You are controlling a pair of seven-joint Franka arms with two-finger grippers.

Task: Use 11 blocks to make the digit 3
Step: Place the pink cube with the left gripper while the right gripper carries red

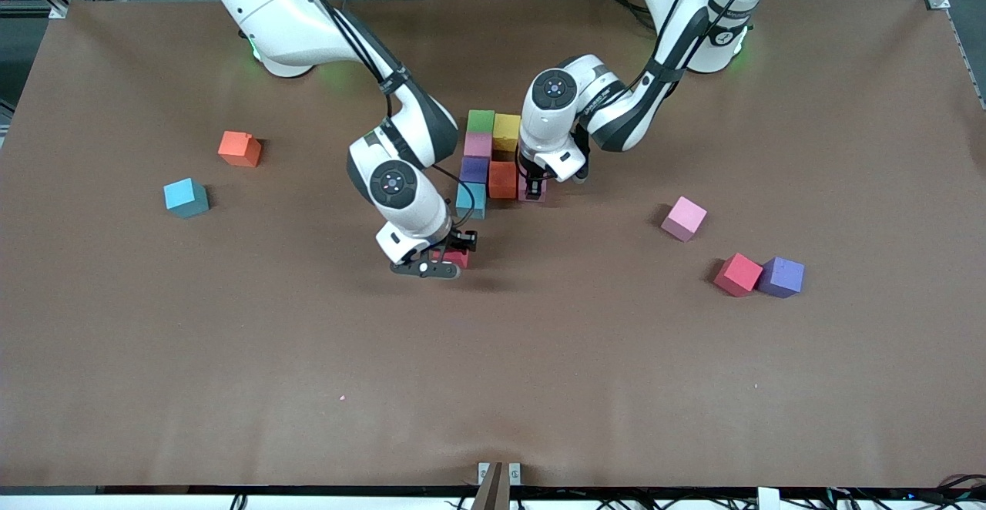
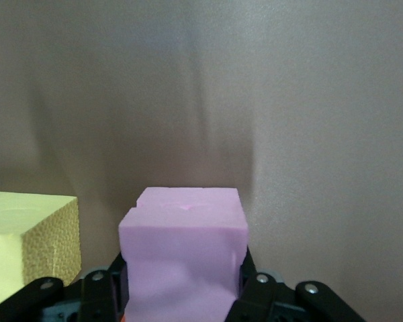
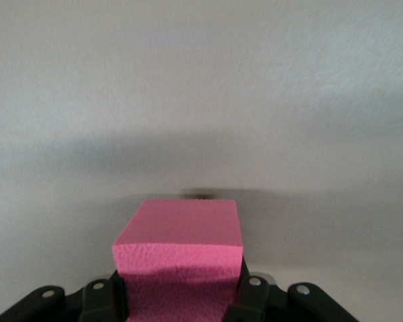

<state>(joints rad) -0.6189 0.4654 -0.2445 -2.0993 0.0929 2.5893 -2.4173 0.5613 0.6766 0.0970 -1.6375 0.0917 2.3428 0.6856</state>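
The red block will go down from my right gripper against the cyan block's side [image 1: 468,229] that faces away from the purple block.
The blocks of the partly built digit 3 stand mid-table: green [image 1: 481,121], pink [image 1: 477,145], purple [image 1: 474,169] and cyan [image 1: 470,200] in a column, with yellow [image 1: 506,131] beside the green and orange-red [image 1: 503,179] beside the purple. My left gripper [image 1: 534,185] [image 2: 185,292] is shut on a pale pink block [image 1: 531,192] [image 2: 183,241], low beside the orange-red one. The yellow block [image 2: 30,245] also shows in the left wrist view. My right gripper [image 1: 453,257] [image 3: 181,295] is shut on a pinkish-red block [image 1: 456,258] [image 3: 178,258], low over the table close to the cyan block.
Loose blocks lie apart from the figure. An orange one [image 1: 239,149] and a cyan one [image 1: 186,197] are toward the right arm's end. A pink one [image 1: 684,218], a red one [image 1: 737,273] and a purple one [image 1: 781,276] are toward the left arm's end.
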